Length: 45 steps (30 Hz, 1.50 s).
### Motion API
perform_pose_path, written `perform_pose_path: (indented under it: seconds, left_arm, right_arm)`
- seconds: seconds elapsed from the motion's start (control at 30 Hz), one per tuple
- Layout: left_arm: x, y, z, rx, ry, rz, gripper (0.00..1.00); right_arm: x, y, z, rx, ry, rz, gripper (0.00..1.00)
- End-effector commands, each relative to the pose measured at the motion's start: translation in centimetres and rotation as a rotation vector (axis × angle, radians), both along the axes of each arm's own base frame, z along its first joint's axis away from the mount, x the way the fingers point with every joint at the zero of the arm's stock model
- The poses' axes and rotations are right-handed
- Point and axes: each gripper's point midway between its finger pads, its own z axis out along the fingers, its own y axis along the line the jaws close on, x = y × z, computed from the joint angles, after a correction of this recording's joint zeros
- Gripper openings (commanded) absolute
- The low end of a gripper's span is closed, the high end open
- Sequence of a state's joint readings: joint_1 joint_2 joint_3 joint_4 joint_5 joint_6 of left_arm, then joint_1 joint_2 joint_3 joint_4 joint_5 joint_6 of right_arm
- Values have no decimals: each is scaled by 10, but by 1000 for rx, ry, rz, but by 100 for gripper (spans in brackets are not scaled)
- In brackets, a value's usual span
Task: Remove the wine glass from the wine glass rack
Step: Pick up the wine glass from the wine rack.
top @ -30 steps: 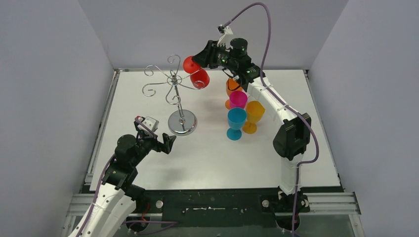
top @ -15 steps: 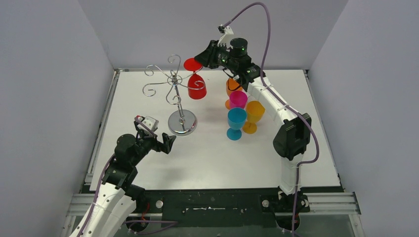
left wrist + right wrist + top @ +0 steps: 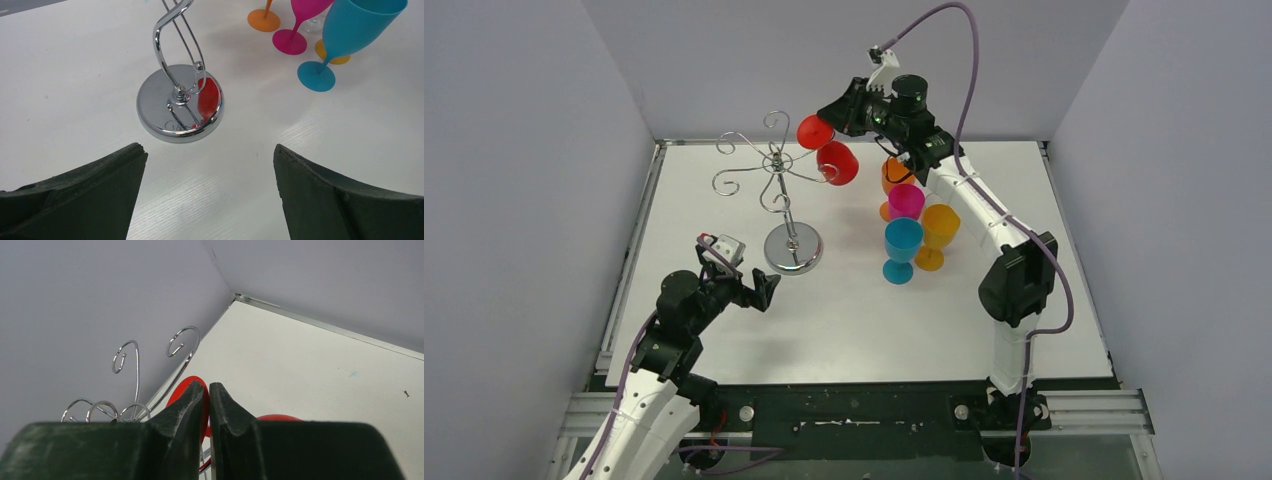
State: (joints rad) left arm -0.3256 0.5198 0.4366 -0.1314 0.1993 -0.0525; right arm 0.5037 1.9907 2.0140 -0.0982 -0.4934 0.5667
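I have the red foot disc pinched in my right gripper at its upper edge, above the stem, so I will open and take the disc's side level with the stem (image 3: 830,131).
The wine glass rack (image 3: 776,165) is a silver wire stand with a round shiny base (image 3: 793,248). A red wine glass (image 3: 836,163) is tilted at the rack's right spiral arm, foot up. My right gripper (image 3: 829,118) is shut on its red foot disc (image 3: 181,388); whether the glass rests on the wire I cannot tell. The right wrist view shows the closed jaws (image 3: 208,386), the bowl's rim (image 3: 277,417) and the curled arms (image 3: 135,365). My left gripper (image 3: 764,290) is open and empty, well above the table just before the base (image 3: 180,107); its wrist view (image 3: 210,150) shows only table between the jaws.
Several coloured glasses stand right of the rack: orange (image 3: 892,180), pink (image 3: 906,200), yellow-orange (image 3: 940,228) and blue (image 3: 902,245). The blue one (image 3: 350,30) and the pink one (image 3: 300,20) show in the left wrist view. Grey walls enclose the table on three sides.
The red glass hung bowl-down half a second ago and has swung back up to the right, still held by its foot. The left arm has not moved.
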Motion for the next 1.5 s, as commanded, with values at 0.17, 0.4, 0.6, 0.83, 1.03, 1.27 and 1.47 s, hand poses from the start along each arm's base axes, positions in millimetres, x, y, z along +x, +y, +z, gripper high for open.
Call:
perform_pose_path:
  seconds: [0.17,0.4,0.6,0.83,1.03,1.27,1.47]
  left_arm:
    - [2,-3,26,-36,-54,-13,97]
    - [2,-4,25,-37,-51,-15,97]
    - [3,-4,25,-45,-48,-15,97]
    - [4,-4,24,-43,-46,-14,98]
    - [3,-4,24,-44,-43,-18,97]
    - [4,-4,24,-47,-44,-17,97]
    - [4,-5,23,-47,-37,-20,97]
  right_arm:
    - [-22,-12,54,46,-90,-4,6]
    - [-21,-16,20,-33,-32,-16,11]
    - [-31,-10,21,-6,-33,40,21]
    - [-41,-8,31,19,-44,83,33]
    - [-41,-10,35,13,-48,69,26]
    - [-36,-16,40,-8,-72,16,13]
    - [-38,-14,52,-6,-101,4,0]
